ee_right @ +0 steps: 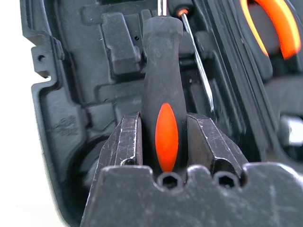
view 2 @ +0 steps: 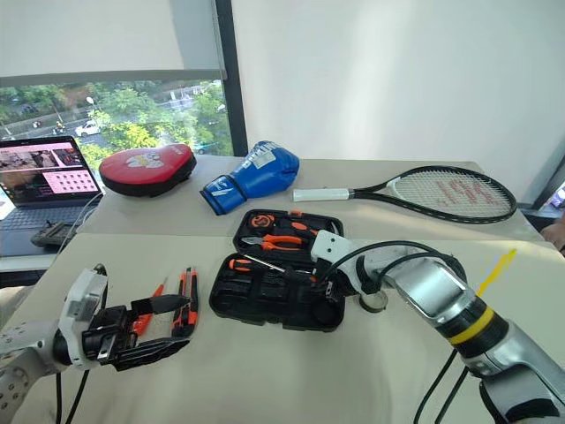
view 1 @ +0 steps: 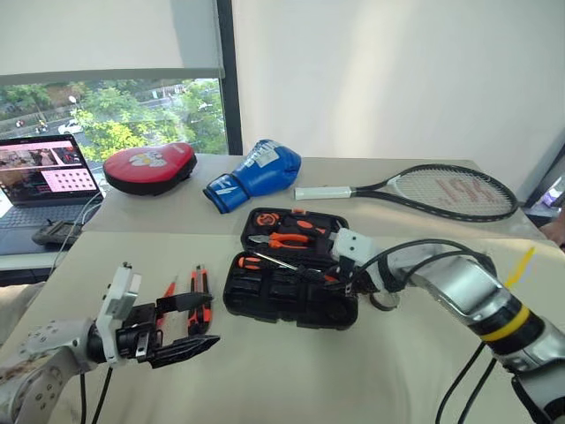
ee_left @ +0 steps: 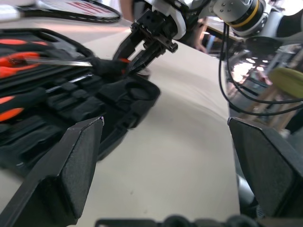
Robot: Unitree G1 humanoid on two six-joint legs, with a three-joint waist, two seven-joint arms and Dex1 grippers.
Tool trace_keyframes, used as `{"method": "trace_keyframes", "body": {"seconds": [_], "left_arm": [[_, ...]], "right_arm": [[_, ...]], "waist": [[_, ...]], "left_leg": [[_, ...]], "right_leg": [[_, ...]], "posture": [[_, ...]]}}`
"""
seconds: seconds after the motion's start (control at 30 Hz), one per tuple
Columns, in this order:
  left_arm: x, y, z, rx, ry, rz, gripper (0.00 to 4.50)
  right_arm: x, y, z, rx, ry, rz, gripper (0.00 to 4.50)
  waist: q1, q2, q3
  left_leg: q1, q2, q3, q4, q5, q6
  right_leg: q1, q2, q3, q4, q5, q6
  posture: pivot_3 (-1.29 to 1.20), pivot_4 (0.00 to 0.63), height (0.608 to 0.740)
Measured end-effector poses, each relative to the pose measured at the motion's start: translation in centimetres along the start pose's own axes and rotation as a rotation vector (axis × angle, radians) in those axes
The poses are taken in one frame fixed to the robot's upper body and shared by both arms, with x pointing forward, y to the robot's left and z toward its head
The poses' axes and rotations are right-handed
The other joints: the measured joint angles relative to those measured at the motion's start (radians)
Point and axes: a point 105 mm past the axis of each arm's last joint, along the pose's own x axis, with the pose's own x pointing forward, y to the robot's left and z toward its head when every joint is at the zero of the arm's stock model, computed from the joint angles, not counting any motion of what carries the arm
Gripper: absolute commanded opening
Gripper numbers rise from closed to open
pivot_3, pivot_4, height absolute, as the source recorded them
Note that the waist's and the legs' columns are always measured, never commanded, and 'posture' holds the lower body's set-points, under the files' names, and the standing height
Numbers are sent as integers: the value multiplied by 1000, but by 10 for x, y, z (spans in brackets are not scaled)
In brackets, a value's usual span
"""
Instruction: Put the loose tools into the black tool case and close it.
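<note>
The robot's right gripper will set the black-and-orange screwdriver down in the case's moulded slots (view 1: 308,277) (ee_right: 167,65) next to the other screwdriver.
The black tool case (view 1: 265,296) lies open on the near table, with pliers (view 1: 284,238) in its lid. My right gripper (ee_right: 164,142) is shut on the black-and-orange handle of a screwdriver (ee_right: 162,80), held low over the case's moulded slots. In the left wrist view, that gripper (ee_left: 135,59) pinches the handle above the case's edge. Left of the case lie a slim orange tester screwdriver (view 1: 168,290) and an orange-black utility knife (view 1: 201,291). My left gripper (view 1: 207,321) hovers open in front of them, holding nothing. A small clear tape roll (view 2: 372,303) sits partly hidden under the right arm.
On the far table are a red-black punch pad (view 1: 150,166), a blue boxing glove (view 1: 256,174) and a tennis racket (view 1: 433,190). A laptop (view 1: 44,177) and a small controller (view 1: 55,233) stand at the far left. Cables hang from the right arm.
</note>
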Motion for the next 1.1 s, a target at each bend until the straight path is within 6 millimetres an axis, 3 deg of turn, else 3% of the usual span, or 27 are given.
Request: {"method": "trace_keyframes", "body": {"seconds": [0.43, 0.93, 1.1], "left_arm": [[13, -6, 12, 33, -12, 42, 4500], [10, -4, 8, 14, -11, 40, 4500], [9, -5, 7, 13, -9, 35, 4500]], "right_arm": [[12, -14, -3, -128, 85, 95, 991], [21, -31, -3, -91, 116, 141, 991], [19, -36, -15, -142, 189, 150, 991]], "waist": [[-2, 0, 0], [-9, 0, 0], [-9, 1, 0]], "left_leg": [[7, 1, 0, -2, 0, -1], [14, 2, -1, -2, 1, -1], [9, 1, -1, -4, 4, -8]], "right_leg": [[4, 1, 0, 3, 1, -2], [9, 2, 0, 4, 1, -8], [3, 1, 0, 4, 3, -5]], "posture": [[0, 150, 740], [0, 150, 740], [0, 150, 740]]}}
